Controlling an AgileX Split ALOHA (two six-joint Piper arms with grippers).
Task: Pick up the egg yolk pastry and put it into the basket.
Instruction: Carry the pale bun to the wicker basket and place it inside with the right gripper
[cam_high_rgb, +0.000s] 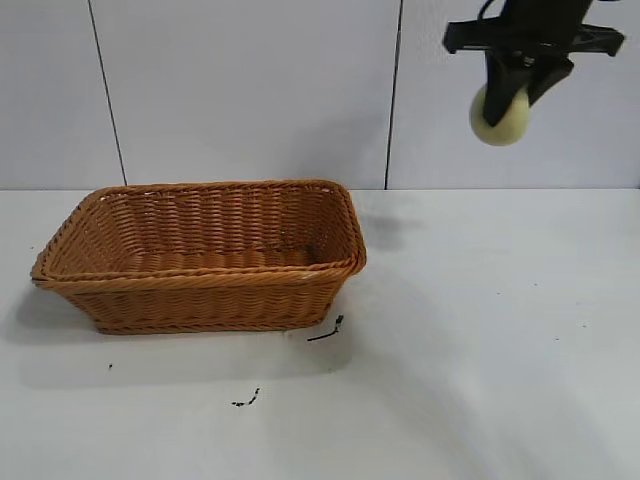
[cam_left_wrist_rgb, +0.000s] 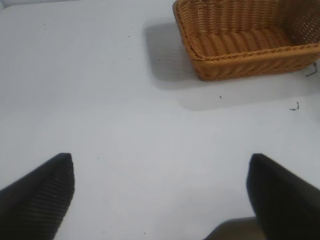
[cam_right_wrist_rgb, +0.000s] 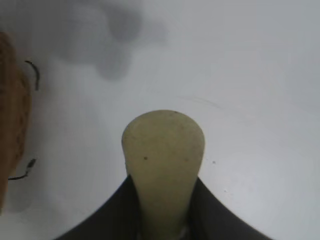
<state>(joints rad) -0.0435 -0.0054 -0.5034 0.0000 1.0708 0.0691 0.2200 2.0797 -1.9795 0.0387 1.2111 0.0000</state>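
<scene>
Next, I release the egg yolk pastry, now high above the table, with my right gripper in the wicker basket's middle (cam_high_rgb: 229, 254), just behind its front rim.
My right gripper (cam_high_rgb: 512, 88) is high above the table at the upper right, shut on the egg yolk pastry (cam_high_rgb: 498, 117), a pale yellow-green rounded lump. In the right wrist view the pastry (cam_right_wrist_rgb: 163, 160) is squeezed between the two dark fingers (cam_right_wrist_rgb: 112, 212). The orange-brown wicker basket (cam_high_rgb: 200, 290) stands on the table at the left, well below and to the left of the pastry. It holds nothing I can see. The basket also shows in the left wrist view (cam_left_wrist_rgb: 240, 62). My left gripper (cam_left_wrist_rgb: 160, 185) is open and empty over bare table, away from the basket.
The white table (cam_high_rgb: 480, 350) stretches around the basket. Small dark scraps (cam_high_rgb: 326, 332) lie just in front of the basket's right corner, and another scrap (cam_high_rgb: 247, 399) lies nearer the front. A grey panelled wall stands behind.
</scene>
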